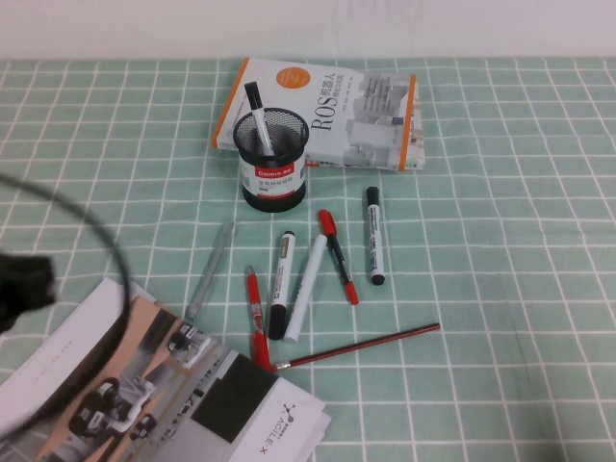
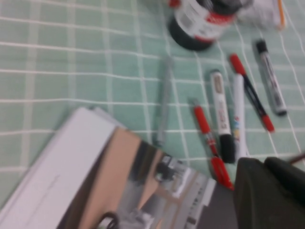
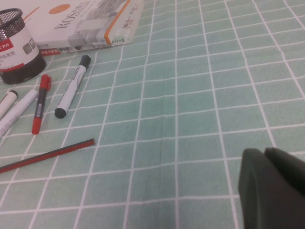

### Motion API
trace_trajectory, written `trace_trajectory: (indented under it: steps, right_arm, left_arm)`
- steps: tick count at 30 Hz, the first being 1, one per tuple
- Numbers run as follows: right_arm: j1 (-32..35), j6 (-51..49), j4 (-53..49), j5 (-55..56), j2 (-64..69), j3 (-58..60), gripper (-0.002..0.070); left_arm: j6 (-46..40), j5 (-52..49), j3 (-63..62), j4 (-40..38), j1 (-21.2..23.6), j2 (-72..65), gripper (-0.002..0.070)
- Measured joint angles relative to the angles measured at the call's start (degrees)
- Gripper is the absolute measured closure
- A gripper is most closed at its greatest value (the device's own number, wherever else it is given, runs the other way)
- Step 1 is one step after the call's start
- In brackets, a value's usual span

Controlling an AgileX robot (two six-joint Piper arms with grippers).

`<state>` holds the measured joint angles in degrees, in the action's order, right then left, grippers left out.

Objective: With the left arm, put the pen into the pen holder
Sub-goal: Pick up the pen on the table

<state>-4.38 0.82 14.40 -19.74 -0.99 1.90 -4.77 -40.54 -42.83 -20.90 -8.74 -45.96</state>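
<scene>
The robot's left gripper should close on the body of the grey pen point(image 1: 207, 273) point(image 2: 163, 112), a little past the grey pen's middle toward the magazine.
The grey semi-transparent pen point(image 1: 210, 271) lies on the green checked cloth, left of the other pens; it also shows in the left wrist view point(image 2: 163, 107). The black mesh pen holder point(image 1: 272, 159) stands upright in front of a book with one black-capped marker in it, and shows in the wrist views point(image 2: 202, 21) point(image 3: 16, 50). My left gripper point(image 2: 264, 162) is shut and empty, raised high at the left edge of the high view point(image 1: 19, 289), well left of the pen and above the magazine. My right gripper point(image 3: 264, 151) is shut and empty over bare cloth on the right.
A ROS book point(image 1: 327, 111) lies behind the holder. White markers point(image 1: 281, 284) point(image 1: 373, 248), red pens point(image 1: 339, 255) point(image 1: 256, 318) and a dark red pencil point(image 1: 361, 346) lie right of the grey pen. An open magazine point(image 1: 144, 395) covers the front left. A black cable point(image 1: 106, 241) loops above it.
</scene>
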Motion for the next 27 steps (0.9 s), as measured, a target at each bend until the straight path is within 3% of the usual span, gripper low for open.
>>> trace_trajectory:
  steps: [4,8,18,27]
  right_arm:
    - [0.0,0.0,0.0,0.0,0.0,0.0,0.0696]
    - [0.0,0.0,0.0,0.0,0.0,0.0,0.0696]
    - [0.0,0.0,0.0,0.0,0.0,0.0,0.0696]
    - [0.0,0.0,0.0,0.0,0.0,0.0,0.0696]
  left_arm:
    - [-7.57,-1.5,-5.96,-5.36,-0.6,-12.32,0.0677]
    - [-9.18,-3.39,-11.97,-5.11,-3.84,-23.69,0.0678]
    - [-2.98,-7.76,-24.98,8.37,-14.49,-43.96,0.0678]
    - [-2.5,-12.43,-35.65,13.92,-15.96,-56.91,0.0677]
